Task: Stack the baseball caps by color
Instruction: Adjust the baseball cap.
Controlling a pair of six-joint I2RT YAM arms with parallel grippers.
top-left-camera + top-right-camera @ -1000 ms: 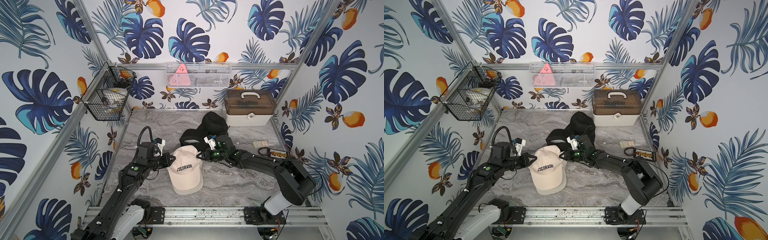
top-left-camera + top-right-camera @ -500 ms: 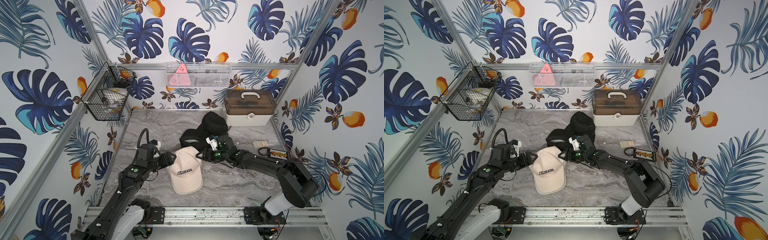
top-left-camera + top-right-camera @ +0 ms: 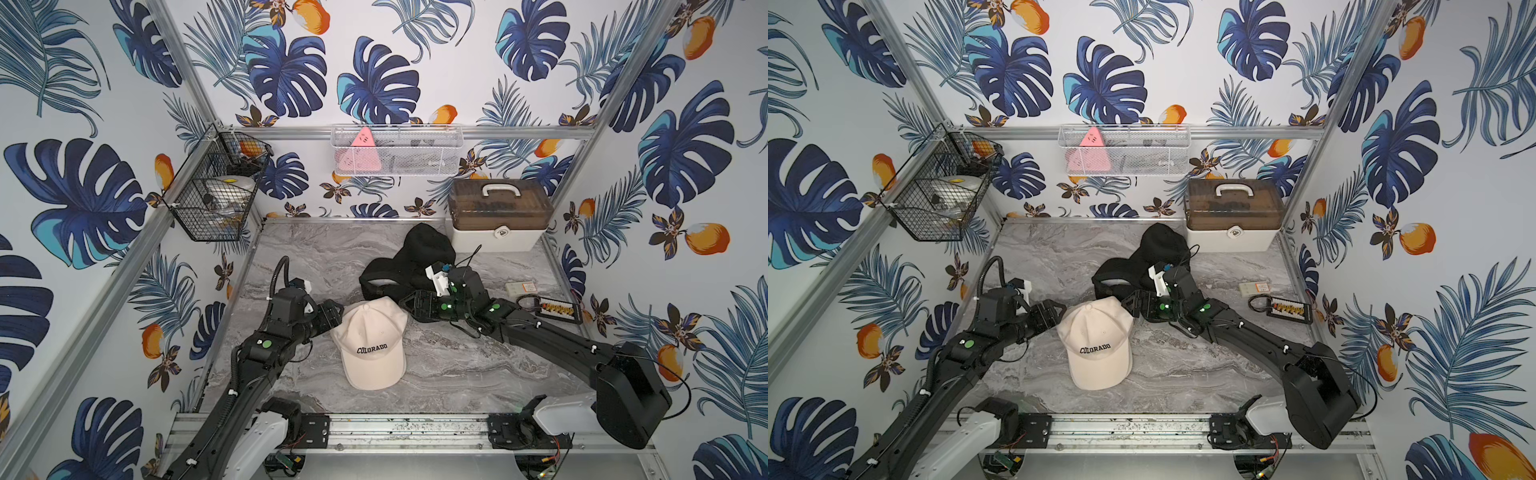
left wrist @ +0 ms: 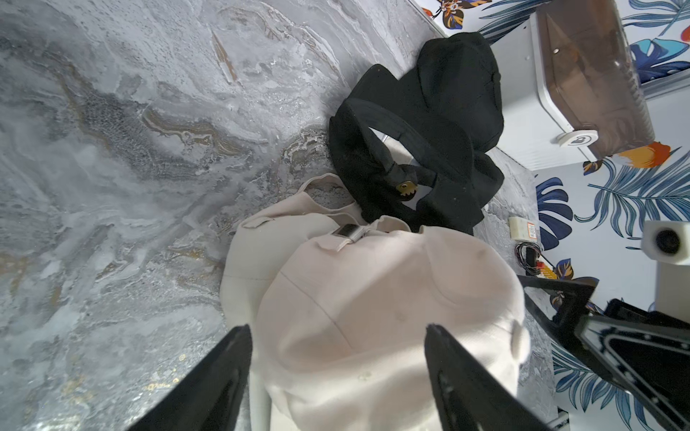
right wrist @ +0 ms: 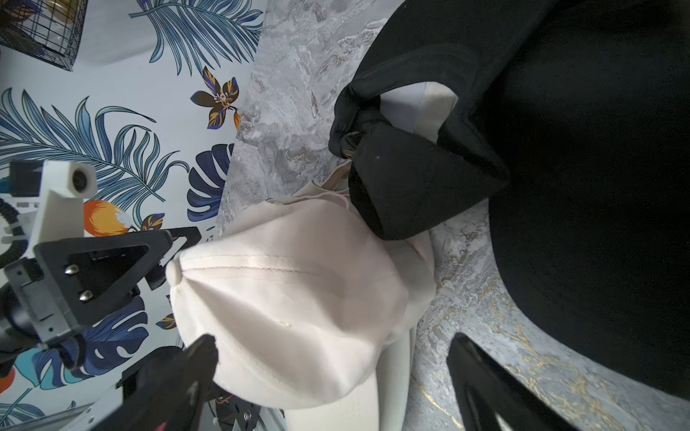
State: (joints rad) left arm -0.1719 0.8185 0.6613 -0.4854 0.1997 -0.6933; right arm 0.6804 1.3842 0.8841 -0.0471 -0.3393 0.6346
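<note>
The top cream cap sits crooked on the lower cream cap; next my right gripper pulls the top cream cap's back edge (image 3: 392, 305) frontward.
A cream baseball cap (image 3: 374, 340) (image 3: 1098, 338) with black "COLORADO" lettering lies mid-table, brim toward the front, on more cream fabric. Behind it sits a pile of black caps (image 3: 415, 257) (image 3: 1152, 249). My left gripper (image 3: 334, 318) stands open at the cream crown's left side. In the left wrist view the crown (image 4: 373, 317) fills the space between its jaws (image 4: 337, 328) and reaches past the right one. My right gripper (image 3: 409, 305) is open at the crown's back right. In the right wrist view (image 5: 333, 337) only one finger is near the cream cap (image 5: 291, 298), and the black caps (image 5: 560, 186) lie beside it.
A white box with a brown lid (image 3: 496, 216) stands at the back right. A black wire basket (image 3: 216, 187) hangs on the left wall and a white mesh basket (image 3: 395, 151) on the back wall. Small electronics (image 3: 557, 307) lie at the right edge.
Both grippers were shut on the cream cap's sides a second ago. They have opened and let it go, and the cap now rests on the table.
</note>
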